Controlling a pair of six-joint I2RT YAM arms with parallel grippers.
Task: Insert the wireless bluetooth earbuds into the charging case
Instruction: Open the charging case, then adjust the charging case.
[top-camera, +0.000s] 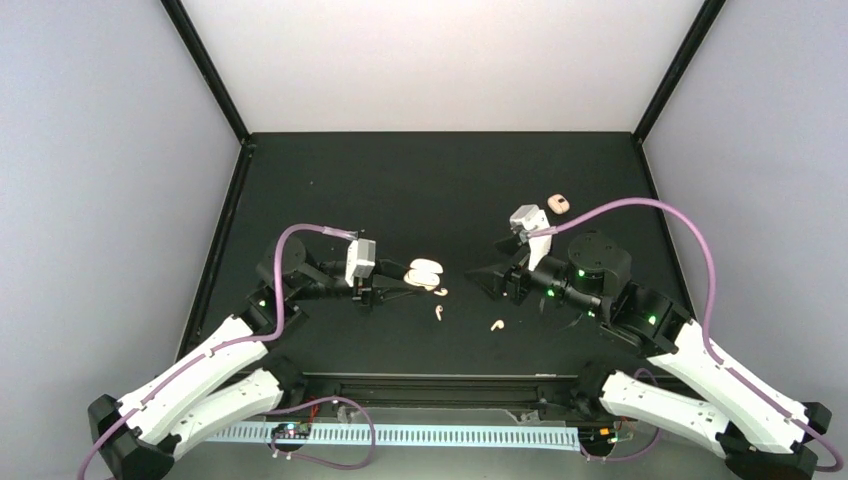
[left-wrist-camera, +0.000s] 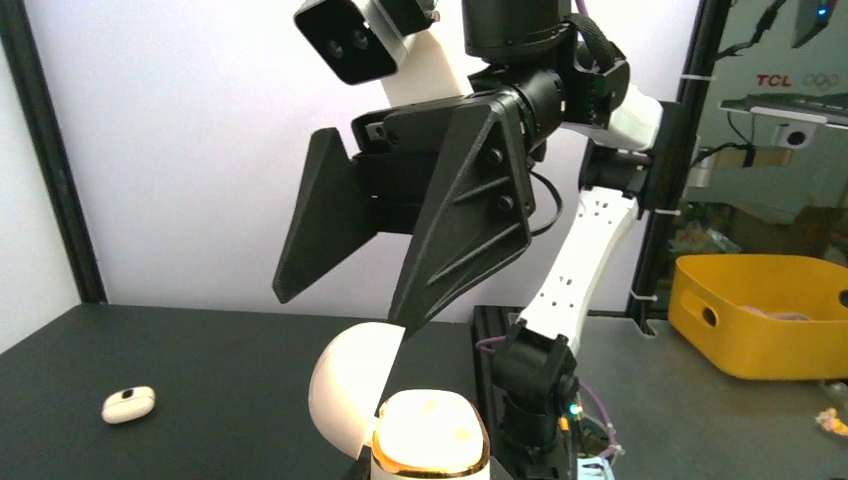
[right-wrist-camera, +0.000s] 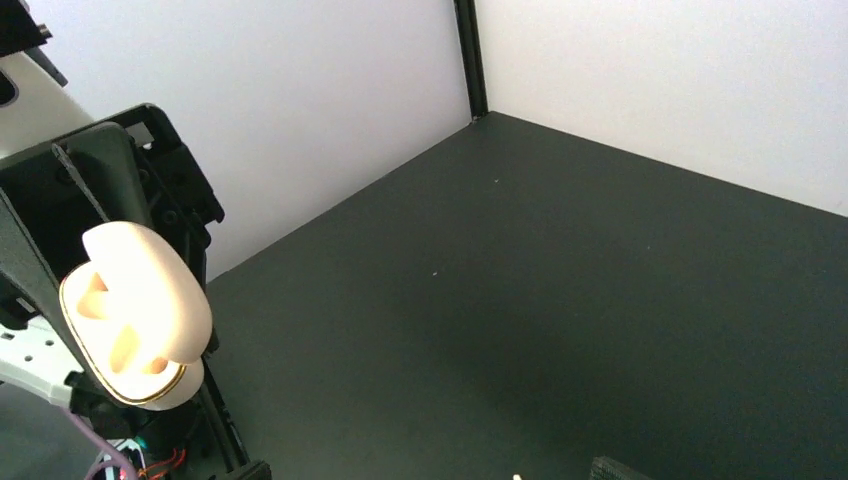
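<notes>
I will pinch the raised lid (top-camera: 427, 266) with my right gripper while my left gripper opens to take the charging case again, because my left gripper's fingers hold just one end of it.
My left gripper (top-camera: 398, 282) is shut on the open cream charging case (top-camera: 424, 271) and holds it at mid-table. The case, with a gold rim and raised lid, also shows in the left wrist view (left-wrist-camera: 430, 432) and the right wrist view (right-wrist-camera: 135, 310). My right gripper (top-camera: 472, 275) is open and empty just right of the case, with its black fingers (left-wrist-camera: 465, 215) spread above it. One earbud (top-camera: 441, 291) lies right by the case. Two more earbuds lie on the mat, one (top-camera: 441, 312) below the case and one (top-camera: 496, 325) further right. A fourth is not visible.
A second small pink case (top-camera: 558, 204), closed, lies at the back right and shows in the left wrist view (left-wrist-camera: 128, 404). A yellow bin (left-wrist-camera: 760, 310) stands beyond the table. A black rail (top-camera: 440, 385) runs along the near edge.
</notes>
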